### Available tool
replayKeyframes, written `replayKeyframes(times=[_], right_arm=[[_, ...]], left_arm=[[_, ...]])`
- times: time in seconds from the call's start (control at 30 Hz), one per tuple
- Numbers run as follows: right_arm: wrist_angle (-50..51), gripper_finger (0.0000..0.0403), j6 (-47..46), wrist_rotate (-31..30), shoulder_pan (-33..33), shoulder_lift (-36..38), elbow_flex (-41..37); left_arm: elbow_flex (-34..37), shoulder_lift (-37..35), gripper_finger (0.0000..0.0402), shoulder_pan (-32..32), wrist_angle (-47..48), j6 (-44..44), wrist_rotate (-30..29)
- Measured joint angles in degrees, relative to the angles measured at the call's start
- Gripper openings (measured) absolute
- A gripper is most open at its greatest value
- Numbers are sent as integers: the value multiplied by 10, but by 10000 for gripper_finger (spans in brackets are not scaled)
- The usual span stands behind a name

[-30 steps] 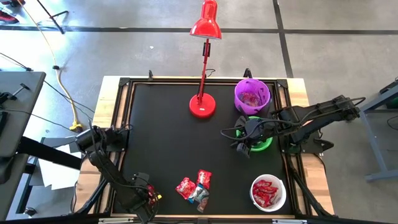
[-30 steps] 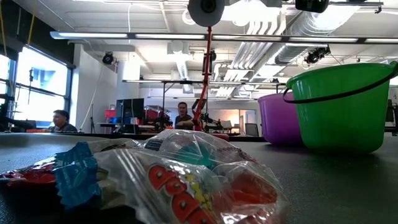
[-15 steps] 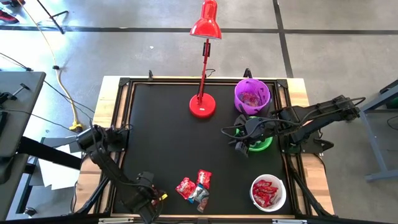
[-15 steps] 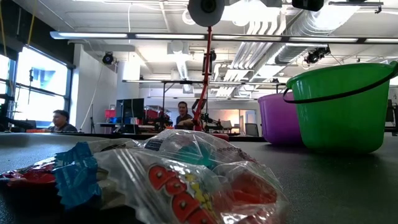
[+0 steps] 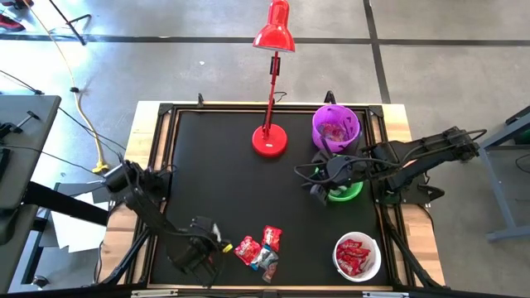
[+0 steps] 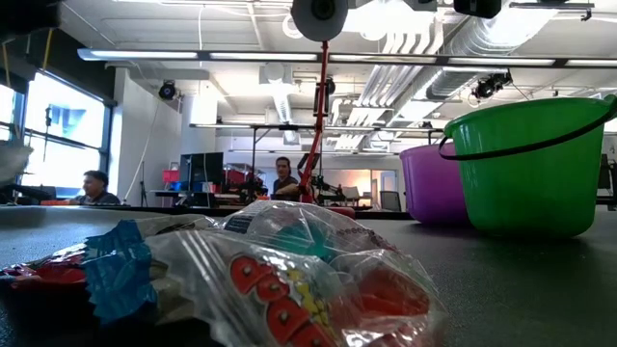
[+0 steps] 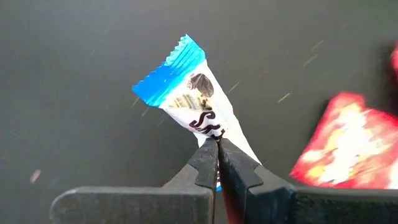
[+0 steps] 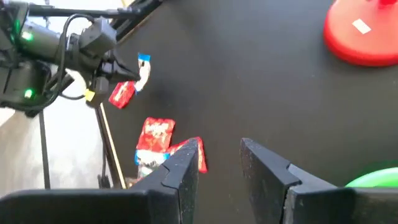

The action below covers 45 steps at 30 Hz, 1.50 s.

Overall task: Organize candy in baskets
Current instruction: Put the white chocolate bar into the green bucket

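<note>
My left gripper has the blue-and-white candy. That candy will slip out of it and land between the candy pile and the white basket (image 5: 302, 233).
My left gripper (image 5: 217, 242) is near the table's front edge, shut on a blue-and-white candy (image 7: 186, 93), just left of a small pile of candy (image 5: 261, 248) lying on the black table. My right gripper (image 8: 217, 163) hovers open over the green basket (image 5: 346, 192), which the arm partly hides, and has nothing between its fingers. The purple basket (image 5: 335, 128) stands behind the green one and holds candy. The white basket (image 5: 358, 255) at the front right holds red candy. The low view shows the pile of candy (image 6: 260, 280) close up, with the green basket (image 6: 530, 164) behind it. My left gripper pinches the candy's wrapper at its white middle (image 7: 214, 134) between the tips of its two fingers. The fingers slant steeply down. The candy sticks out beyond them with its blue crimped end (image 7: 168, 68) free, and in the right wrist view it looks clear of the table.
A red desk lamp stands with its round base (image 5: 269, 141) at the table's far middle, left of the purple basket. A red candy (image 7: 348, 149) lies close beside the held one. Bare black table lies between the lamp and the pile of candy.
My left gripper has risen and moved along the front edge toward the table's right, closer to the pile of candy, turning at the wrist. It has stayed shut on the blue-and-white candy.
</note>
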State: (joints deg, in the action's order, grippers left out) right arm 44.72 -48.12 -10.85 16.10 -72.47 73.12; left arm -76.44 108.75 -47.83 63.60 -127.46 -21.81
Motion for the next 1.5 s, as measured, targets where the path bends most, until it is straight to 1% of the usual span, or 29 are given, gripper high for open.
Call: replayKeyframes(times=[0.13, 0.33, 0.43, 0.53, 0.73, 0.8, 0.87, 0.97, 1.13, 1.33, 1.43, 1.5], right_arm=[[-19, 114, -10, -25, 0, 0, 0], [-69, 114, -3, -29, 0, 0, 0], [-100, 114, 10, -30, 0, -3, 0], [-133, 114, 30, -37, 0, -18, 0], [-200, 114, 56, -38, 0, -71, 0], [-209, 114, 53, -36, 0, -83, 0], [-215, 114, 51, -35, 0, -89, 0], [-236, 115, 53, -35, 0, -90, 0], [-280, 115, 81, -35, 0, -90, 0], [-278, 115, 85, -32, -8, -90, 0], [-273, 115, 81, -25, -12, -90, 0], [-258, 115, 73, -15, -12, -90, 0]], left_arm=[[0, -35, 0, 25, 0, 36, -74], [-1, -103, 0, 71, -15, 113, -186], [-1, -133, 0, 95, -47, 183, -224], [-1, -157, 0, 124, -108, 277, -251], [-1, -179, 0, 177, -294, 514, -257], [-1, -181, 0, 189, -339, 569, -255], [-1, -182, 0, 196, -369, 603, -254], [-1, -182, 0, 204, -388, 628, -250], [-1, -182, 0, 213, -400, 632, -244], [-1, -182, 0, 213, -430, 667, -243], [-1, -182, 0, 213, -424, 671, -239], [-1, -182, 0, 213, -409, 671, -219]])
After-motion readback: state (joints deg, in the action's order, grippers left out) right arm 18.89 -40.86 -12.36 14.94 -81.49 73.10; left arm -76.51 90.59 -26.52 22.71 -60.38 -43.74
